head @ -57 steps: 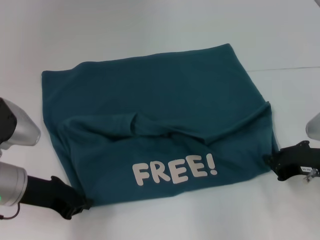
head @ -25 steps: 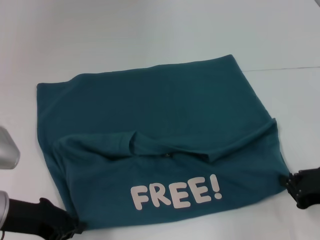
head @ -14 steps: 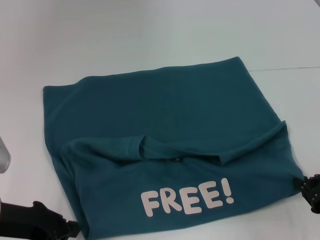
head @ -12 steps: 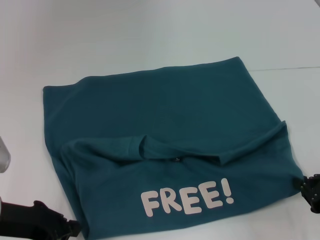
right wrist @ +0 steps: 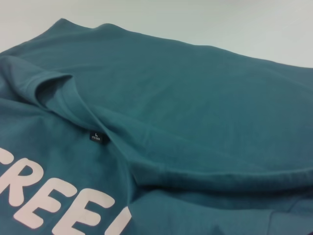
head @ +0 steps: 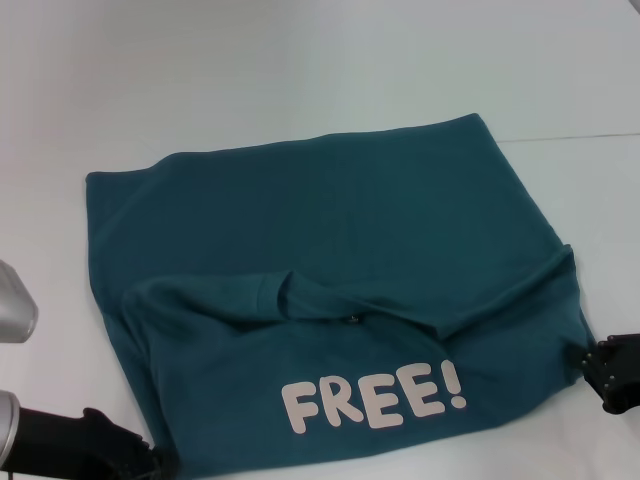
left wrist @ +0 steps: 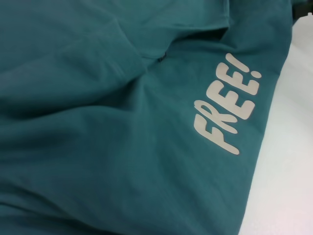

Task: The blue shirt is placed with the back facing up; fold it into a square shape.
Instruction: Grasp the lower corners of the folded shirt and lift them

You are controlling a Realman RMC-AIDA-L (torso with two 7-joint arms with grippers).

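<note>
The outer rim of the shirt flap's near corner is all my left gripper meets, so it should open and pinch the fabric closer to the letters point(head: 207, 458) before both grippers lift.
The blue shirt point(head: 330, 240) lies folded on the white table, its near flap turned over so the cream letters "FREE!" point(head: 375, 395) face up. My left gripper point(head: 150, 462) sits at the shirt's near left corner, touching its edge. At the near right corner my right gripper point(head: 592, 358) pinches fabric that puckers toward it. The left wrist view shows the shirt point(left wrist: 98, 122) and its letters point(left wrist: 227, 107). In the right wrist view the shirt point(right wrist: 195, 98) shows a raised fold and a small dark size label point(right wrist: 98, 136).
The white table point(head: 300, 60) surrounds the shirt on all sides. A thin seam line point(head: 580, 137) runs across the table at the right, behind the shirt. Part of my silver left arm point(head: 12, 310) shows at the left edge.
Both grippers dragged the shirt toward me and a little to the right. Since half a second ago the right gripper shifted inward with its corner and the left gripper edged right.
</note>
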